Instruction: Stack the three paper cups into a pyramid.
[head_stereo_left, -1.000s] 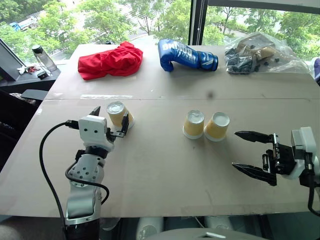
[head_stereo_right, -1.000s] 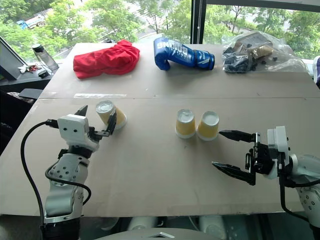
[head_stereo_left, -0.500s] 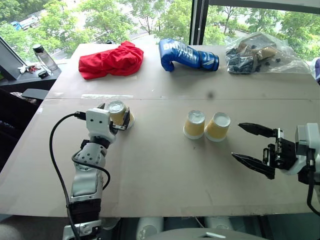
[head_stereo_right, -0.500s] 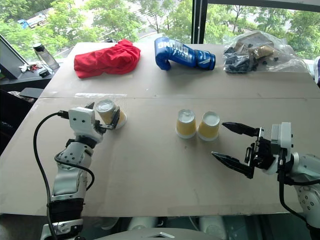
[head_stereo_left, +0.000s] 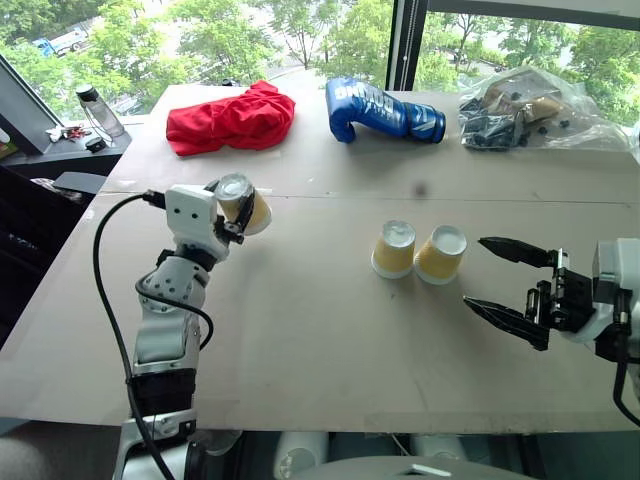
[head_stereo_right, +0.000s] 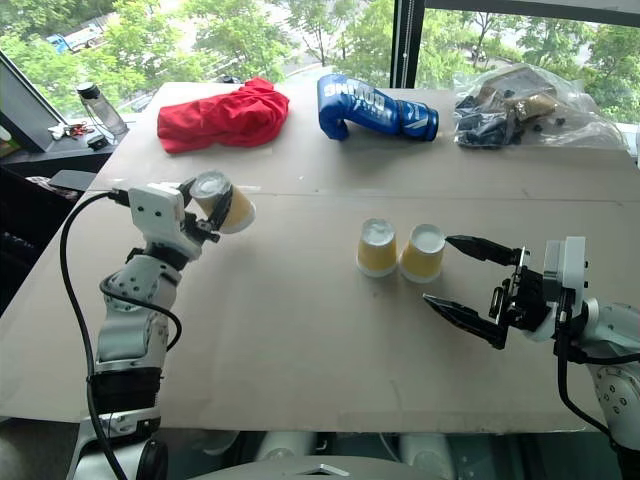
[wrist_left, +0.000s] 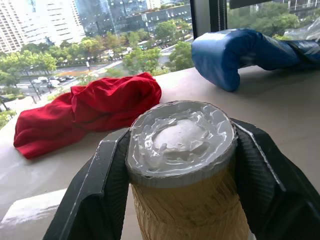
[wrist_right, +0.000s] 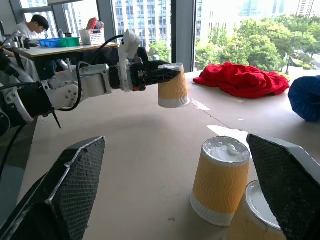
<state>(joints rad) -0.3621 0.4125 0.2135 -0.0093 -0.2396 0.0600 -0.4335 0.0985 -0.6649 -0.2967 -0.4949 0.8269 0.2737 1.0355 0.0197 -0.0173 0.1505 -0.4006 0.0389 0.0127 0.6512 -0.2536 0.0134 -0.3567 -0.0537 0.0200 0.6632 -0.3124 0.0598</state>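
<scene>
My left gripper has a paper cup. I should let go of it on top of the two (head_stereo_left: 422, 240) touching cups, so that it bridges their white bases.
Three yellow-tan paper cups with white bases are in view, all upside down. My left gripper (head_stereo_left: 240, 208) is shut on one cup (head_stereo_left: 248, 210), which hangs tilted just above the cardboard-covered table (head_stereo_left: 300, 330) at its left. In the left wrist view the black fingers (wrist_left: 100, 190) clamp this cup (wrist_left: 182, 165) on both sides. The other two cups (head_stereo_left: 394, 249) (head_stereo_left: 440, 254) stand side by side, touching, in the middle of the table. My right gripper (head_stereo_left: 475, 271) is wide open just right of them, with nothing between its fingers.
At the table's far side lie a red cloth (head_stereo_left: 230, 115), a blue boxing glove (head_stereo_left: 380, 108) and a clear plastic bag of dark parts (head_stereo_left: 520, 110). A bottle (head_stereo_left: 88, 100) stands on a ledge beyond the left edge. A person (wrist_right: 32, 25) sits at a desk in the background.
My left gripper has shut on the left cup and lifted it up and away from me, off the table. The right gripper has stayed open and moved a little away from me.
</scene>
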